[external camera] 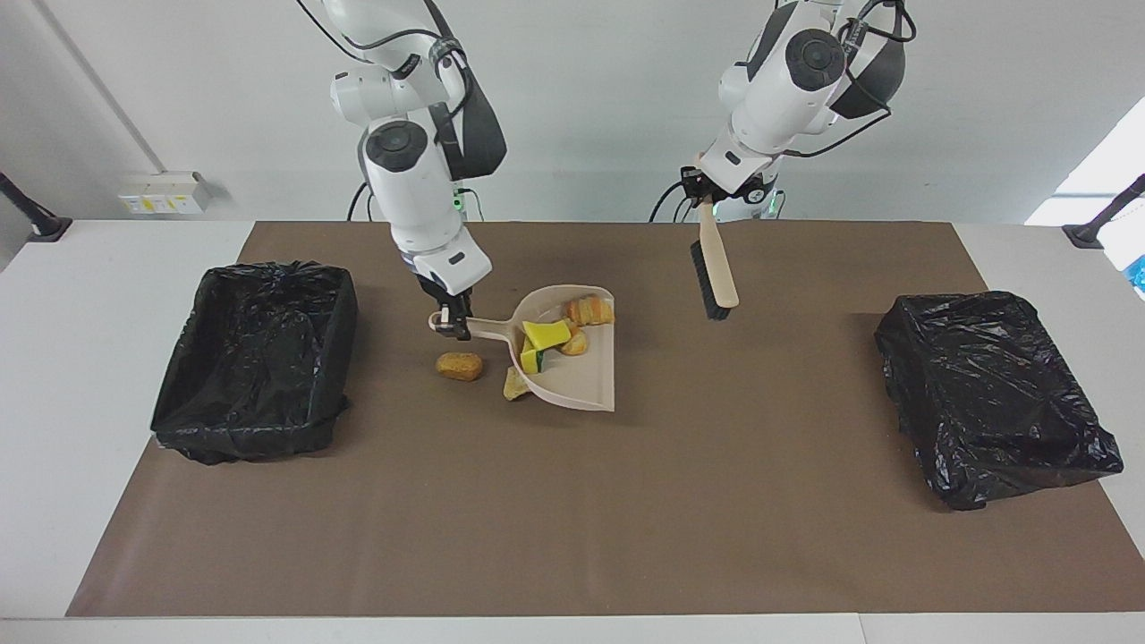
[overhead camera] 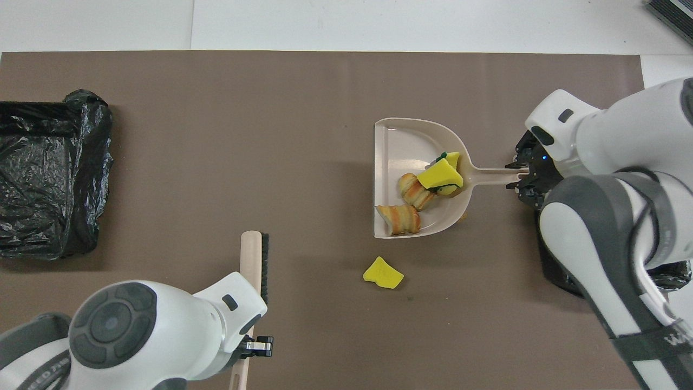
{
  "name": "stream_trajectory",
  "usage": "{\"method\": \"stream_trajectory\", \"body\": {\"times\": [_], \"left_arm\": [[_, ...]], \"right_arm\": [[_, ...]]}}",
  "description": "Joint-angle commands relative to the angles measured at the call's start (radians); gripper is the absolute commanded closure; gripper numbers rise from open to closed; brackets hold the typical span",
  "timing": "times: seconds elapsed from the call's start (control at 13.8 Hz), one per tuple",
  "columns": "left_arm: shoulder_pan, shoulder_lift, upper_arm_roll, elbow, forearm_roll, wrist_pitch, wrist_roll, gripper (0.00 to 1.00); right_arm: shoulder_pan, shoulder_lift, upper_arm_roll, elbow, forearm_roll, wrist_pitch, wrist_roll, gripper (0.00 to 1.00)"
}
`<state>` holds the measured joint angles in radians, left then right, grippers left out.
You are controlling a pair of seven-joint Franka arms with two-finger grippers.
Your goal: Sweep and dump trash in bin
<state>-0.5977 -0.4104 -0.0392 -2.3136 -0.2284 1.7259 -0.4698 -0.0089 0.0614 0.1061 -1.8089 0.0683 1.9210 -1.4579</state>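
Observation:
The bare mat (overhead camera: 329,306) lies just short of the loose yellow sponge bit. Next, I set the brush, now held up over the mat, down there with my left gripper.
My right gripper (external camera: 452,322) (overhead camera: 521,177) is shut on the handle of the beige dustpan (external camera: 583,386) (overhead camera: 403,145), which hangs just above the mat. In the pan lie trash pieces: two yellow sponge bits (external camera: 546,334) (overhead camera: 439,174) and bread-like chunks (external camera: 590,310) (overhead camera: 399,219). A brown chunk (external camera: 459,365) and a tan scrap (external camera: 513,387), partly under the pan, lie on the mat. A yellow sponge bit (overhead camera: 383,272) lies closer to the robots. My left gripper (external camera: 702,192) (overhead camera: 254,346) is shut on the brush (external camera: 714,268) (overhead camera: 254,260), held up over the mat.
A black-bag-lined bin (external camera: 255,358) stands toward the right arm's end of the table; in the overhead view my right arm covers most of it. A second bag-lined bin (external camera: 993,394) (overhead camera: 48,173) stands toward the left arm's end. A brown mat (external camera: 572,519) covers the table.

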Motion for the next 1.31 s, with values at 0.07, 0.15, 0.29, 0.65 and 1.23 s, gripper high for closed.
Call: {"method": "stream_trajectory", "body": {"times": [0.07, 0.15, 0.29, 0.65, 1.23], "left_arm": [[-0.02, 0.007, -0.095, -0.061, 0.014, 0.15, -0.133, 1.0], [-0.034, 0.057, -0.12, -0.059, 0.014, 0.182, -0.165, 1.0], [-0.083, 0.184, -0.16, -0.059, 0.014, 0.313, -0.265, 1.0], [-0.151, 0.315, -0.162, -0.018, 0.014, 0.414, -0.349, 1.0], [-0.166, 0.363, -0.163, 0.022, 0.125, 0.42, -0.372, 1.0]], "right_arm": [[-0.115, -0.04, 0.006, 0.014, 0.01, -0.052, -0.088, 1.0], [-0.149, -0.038, 0.001, 0.014, 0.005, -0.054, -0.119, 1.0], [-0.213, -0.037, 0.0, 0.014, -0.059, -0.048, -0.168, 1.0], [-0.393, -0.035, -0.014, 0.016, -0.125, -0.036, -0.368, 1.0], [-0.502, -0.009, -0.028, 0.048, -0.422, 0.085, -0.485, 1.0]]}}
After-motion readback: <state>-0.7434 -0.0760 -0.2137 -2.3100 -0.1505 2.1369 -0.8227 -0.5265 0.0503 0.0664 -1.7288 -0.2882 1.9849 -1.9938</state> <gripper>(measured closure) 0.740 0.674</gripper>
